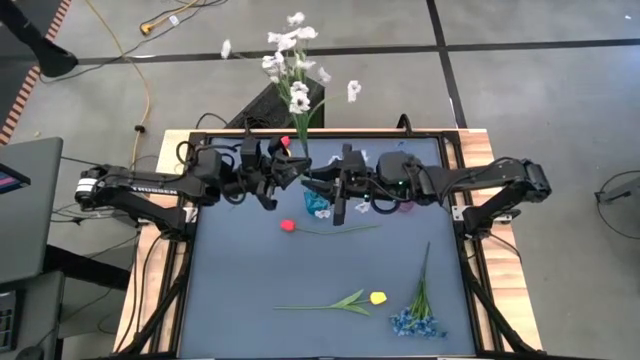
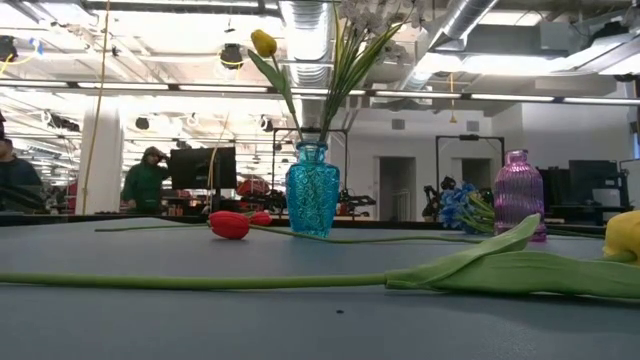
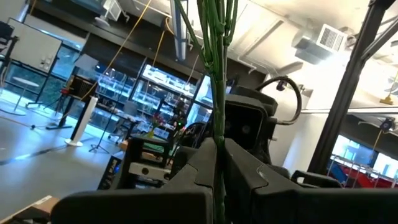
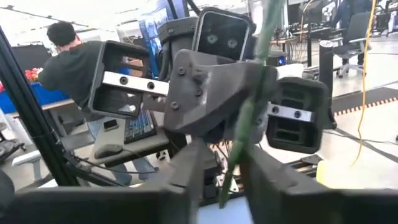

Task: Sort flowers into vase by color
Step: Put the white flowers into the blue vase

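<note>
The white flowers are held by my left gripper too near the stem's lower end, so it should take the stem higher up point(image 1: 303, 138) while my right gripper steadies that end of the stem.
A spray of white blossoms point(image 1: 290, 60) on green stems point(image 3: 217, 93) stands up over the table's far edge. In the low view other stems and a yellow tulip point(image 2: 263, 42) rise out of the blue glass vase point(image 2: 312, 190). My left gripper point(image 3: 219, 168) is shut on the stems above the vase. My right gripper point(image 4: 225, 177) faces it from the right and is slightly open, with a stem point(image 4: 245, 118) between its fingers. A red tulip point(image 1: 288, 226), a yellow tulip point(image 1: 377, 297) and a blue spray point(image 1: 415, 320) lie on the table. My left gripper pinches the bunch of green stems point(image 3: 218, 140) between its two fingers, well below the blossoms. The fingers lie across the stems and come level from the table's left. The stems stand upright above the fingers, with their lower ends in the air, out of the blue vase.
A purple glass vase point(image 2: 517, 195) stands to the right of the blue one, with the blue blossoms point(image 2: 460, 205) showing beside it. The yellow tulip's long stem and leaf point(image 2: 480, 265) lie across the near part of the table. People are at work in the room behind.
</note>
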Controlling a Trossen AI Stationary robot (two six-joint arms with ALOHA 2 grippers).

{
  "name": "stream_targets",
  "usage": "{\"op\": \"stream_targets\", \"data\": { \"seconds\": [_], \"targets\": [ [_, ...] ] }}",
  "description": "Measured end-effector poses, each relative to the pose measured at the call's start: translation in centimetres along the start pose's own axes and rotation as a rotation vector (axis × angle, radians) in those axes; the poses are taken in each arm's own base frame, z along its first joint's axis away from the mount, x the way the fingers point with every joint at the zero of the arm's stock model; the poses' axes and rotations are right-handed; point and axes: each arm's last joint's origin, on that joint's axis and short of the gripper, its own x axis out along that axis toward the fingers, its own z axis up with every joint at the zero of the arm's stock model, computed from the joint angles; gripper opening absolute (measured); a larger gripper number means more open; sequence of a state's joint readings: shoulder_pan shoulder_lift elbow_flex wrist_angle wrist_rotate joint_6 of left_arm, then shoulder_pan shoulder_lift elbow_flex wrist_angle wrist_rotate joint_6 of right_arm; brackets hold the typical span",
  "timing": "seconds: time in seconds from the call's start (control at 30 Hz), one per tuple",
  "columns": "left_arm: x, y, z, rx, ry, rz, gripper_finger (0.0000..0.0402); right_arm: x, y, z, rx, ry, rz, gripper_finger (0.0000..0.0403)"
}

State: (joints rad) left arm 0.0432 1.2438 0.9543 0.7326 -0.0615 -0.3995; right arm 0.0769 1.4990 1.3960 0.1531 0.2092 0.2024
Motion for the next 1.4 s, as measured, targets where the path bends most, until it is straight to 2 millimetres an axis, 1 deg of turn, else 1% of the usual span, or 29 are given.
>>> {"op": "stream_targets", "data": {
  "seconds": [0.13,0.17,0.37,0.47,0.57,0.83,0.93,1.03,1.23,1.4],
  "targets": [
    [0.0,-0.3,-0.1,0.014,0.006,-0.005,0.0000,-0.2,-0.1,0.0,0.000,0.016,-0.004,0.0042],
    [0.0,-0.4,-0.2,0.016,0.007,-0.006,0.0000,-0.2,-0.1,0.0,-0.001,0.018,-0.003,0.0030],
    [0.0,-0.6,-0.3,0.011,0.020,-0.026,0.0001,-0.4,-0.1,0.1,-0.002,0.026,0.000,0.0032],
    [0.0,-0.6,-0.3,0.004,0.021,-0.026,0.0011,-0.4,-0.1,0.1,-0.004,0.033,0.011,0.0034],
    [0.0,-0.7,-0.4,0.000,0.027,-0.038,0.0034,-0.4,0.0,0.0,0.000,0.043,0.026,0.0032],
    [0.0,-0.7,-0.4,-0.048,0.059,-0.105,0.0111,-0.5,0.0,-0.4,0.050,0.100,0.041,0.0032],
    [-0.1,-0.5,0.0,-0.052,0.042,-0.099,0.0132,-0.5,-0.1,-0.6,0.050,0.120,0.046,0.0032],
    [0.1,-0.2,0.9,-0.047,0.019,-0.096,0.0142,-0.5,-0.1,-0.8,0.065,0.135,0.044,0.0032],
    [0.7,-0.3,3.0,0.008,-0.021,-0.142,0.0142,-0.5,-0.1,-0.9,0.063,0.152,0.044,0.0032],
    [0.7,0.0,4.5,0.038,0.025,-0.108,0.0142,-0.5,-0.1,-0.9,0.065,0.153,0.044,0.0032]
  ]
}}
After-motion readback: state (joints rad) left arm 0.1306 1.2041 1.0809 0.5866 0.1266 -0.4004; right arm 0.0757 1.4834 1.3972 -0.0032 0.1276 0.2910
